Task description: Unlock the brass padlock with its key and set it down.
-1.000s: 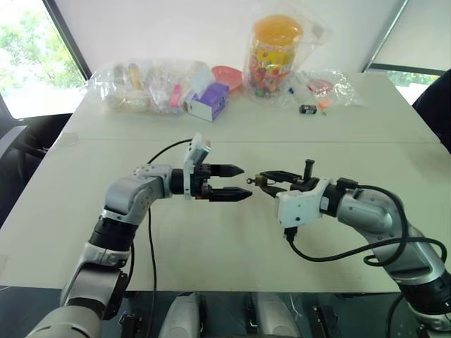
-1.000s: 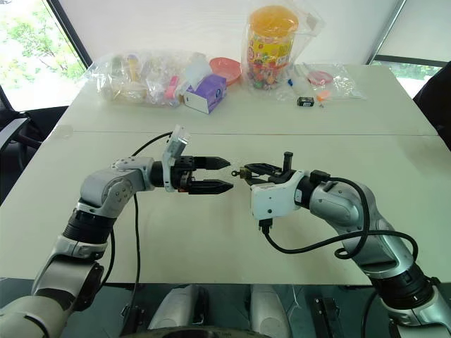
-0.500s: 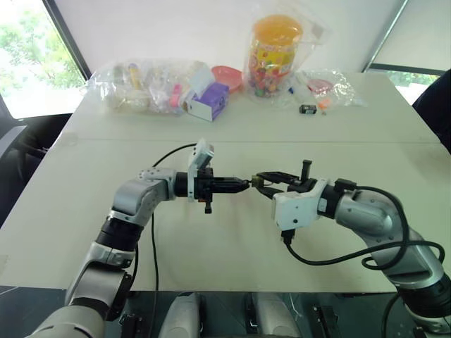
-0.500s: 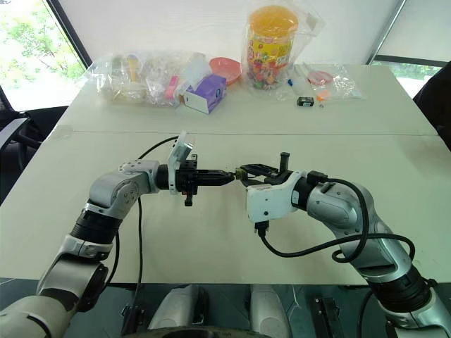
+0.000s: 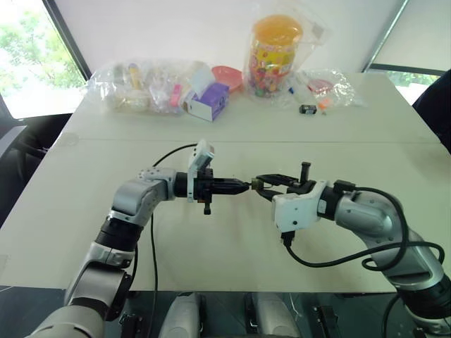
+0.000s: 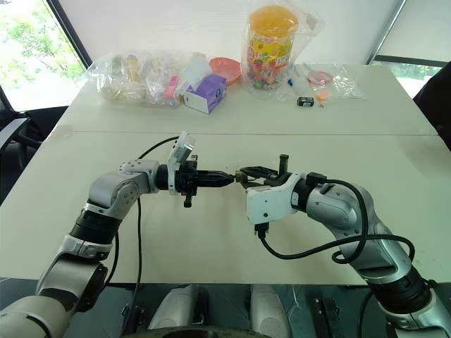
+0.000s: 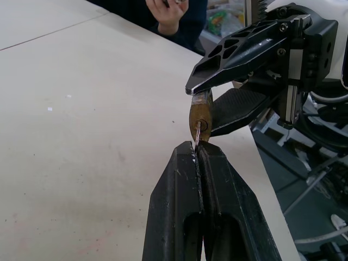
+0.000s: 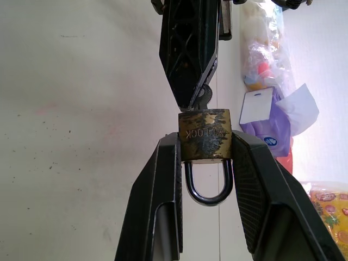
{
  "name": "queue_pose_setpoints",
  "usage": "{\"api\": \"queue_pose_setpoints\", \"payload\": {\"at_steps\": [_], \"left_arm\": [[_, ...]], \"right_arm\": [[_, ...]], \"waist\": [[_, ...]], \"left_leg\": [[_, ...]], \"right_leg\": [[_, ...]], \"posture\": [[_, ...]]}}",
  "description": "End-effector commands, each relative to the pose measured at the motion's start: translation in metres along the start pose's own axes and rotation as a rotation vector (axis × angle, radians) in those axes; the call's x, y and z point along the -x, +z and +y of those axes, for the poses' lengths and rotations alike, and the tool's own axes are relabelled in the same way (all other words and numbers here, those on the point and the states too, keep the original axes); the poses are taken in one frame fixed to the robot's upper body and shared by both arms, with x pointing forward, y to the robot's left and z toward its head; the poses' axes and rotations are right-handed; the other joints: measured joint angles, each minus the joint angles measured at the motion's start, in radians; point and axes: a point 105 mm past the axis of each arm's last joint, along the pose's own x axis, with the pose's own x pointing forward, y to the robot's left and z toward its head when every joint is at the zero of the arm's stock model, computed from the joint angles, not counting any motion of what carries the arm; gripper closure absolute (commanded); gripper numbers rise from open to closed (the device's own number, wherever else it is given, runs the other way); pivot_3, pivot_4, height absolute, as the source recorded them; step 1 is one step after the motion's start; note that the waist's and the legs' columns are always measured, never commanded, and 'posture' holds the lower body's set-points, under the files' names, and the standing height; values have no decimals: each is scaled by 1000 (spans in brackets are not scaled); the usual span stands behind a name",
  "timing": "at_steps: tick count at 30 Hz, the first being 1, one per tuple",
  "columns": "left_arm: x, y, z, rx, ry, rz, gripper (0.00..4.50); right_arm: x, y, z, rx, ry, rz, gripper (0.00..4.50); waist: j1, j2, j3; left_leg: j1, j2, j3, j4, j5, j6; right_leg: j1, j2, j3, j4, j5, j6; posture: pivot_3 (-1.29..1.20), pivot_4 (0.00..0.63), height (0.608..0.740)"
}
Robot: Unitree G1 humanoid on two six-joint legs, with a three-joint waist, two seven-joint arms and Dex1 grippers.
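The shackle of the padlock is boxed in by the right gripper's fingers, so the left gripper will let go of the key and take the padlock's body (image 8: 205, 136) before setting it down.
The small brass padlock (image 8: 205, 140) sits clamped between the fingers of my right gripper (image 5: 259, 183), its silvery shackle (image 8: 206, 187) pointing back toward the wrist. Both grippers hover above the middle of the white table (image 5: 211, 239), tip to tip. My left gripper (image 7: 198, 149) is shut on the key (image 7: 197, 133). The key's thin blade runs from the pinched fingertips into the bottom of the padlock (image 7: 200, 111). In the right wrist view the left gripper's black fingers (image 8: 190, 49) come straight at the lock body. The key's round head shows partly between those fingertips and the lock.
Along the table's far edge lie clear bags of items (image 5: 144, 86), a purple box (image 5: 208, 101), a tall sweets jar (image 5: 275, 53) and a small black item with an orange bit (image 5: 308, 109). A person's hand (image 7: 166, 8) shows beyond the table in the left wrist view.
My left gripper's fingers went from spread wide to shut on the key at the padlock. The right gripper held still with the lock.
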Motion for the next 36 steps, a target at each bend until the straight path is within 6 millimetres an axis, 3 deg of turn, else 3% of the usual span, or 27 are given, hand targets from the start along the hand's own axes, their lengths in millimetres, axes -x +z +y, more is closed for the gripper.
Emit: {"api": "queue_pose_setpoints", "payload": {"at_steps": [1, 14, 22, 25, 29, 32, 35, 36], "left_arm": [[4, 16, -1, -104, 23, -37, 4445], [-15, 21, -14, -551, -31, -28, 4445], [-17, 22, -17, -724, -87, -7, 4445], [-17, 24, -10, -627, -50, -15, 4445], [1, 23, -2, -74, -33, -75, 4445], [7, 32, -7, 106, -75, -115, 4445], [11, 36, -15, 222, -105, -143, 3637], [10, 33, -17, 222, -102, -130, 3129]], "right_arm": [[2, 10, 2, 7, 21, -37, 3810], [-7, 20, 9, -232, 130, -105, 3810], [-9, 11, 18, -275, 214, -82, 3810], [-9, 6, 14, -221, 208, -65, 3810], [-9, -6, 12, -112, 167, -12, 3810], [-7, -12, 8, -84, 152, 6, 3810], [-6, -15, 9, -91, 134, 16, 3810], [-6, -15, 9, -90, 129, 16, 3810]], "waist": [[0, 0, 0], [1, 0, 0], [2, 0, 0], [1, 0, 0], [-3, 0, 0], [-7, 0, 0], [-3, 0, 0], [-3, 0, 0]], "left_leg": [[0, 0, 0, 0, 0, 0], [0, 0, 0, 0, 0, 0], [0, 0, 0, 0, 0, 0], [0, 0, 0, 0, 0, 0], [-1, 0, 0, 0, 0, 1], [-1, 0, 0, 0, 0, 1], [-1, 1, 0, 0, 0, 1], [-1, 1, 0, 1, 0, 0]], "right_leg": [[0, 0, 0, 0, 0, 0], [0, 0, 0, 0, 0, 0], [0, 0, 0, 0, 0, 0], [0, 0, 0, 0, 0, 0], [0, 0, -1, 0, 0, 0], [-2, 1, 0, 2, 0, 0], [-2, 1, 0, 2, 0, 0], [-2, 0, 0, 2, 0, 0]], "posture": [[0, 150, 735], [0, 150, 735], [0, 150, 735], [0, 150, 735], [0, 150, 735], [0, 150, 735], [0, 150, 735], [0, 150, 735]]}}
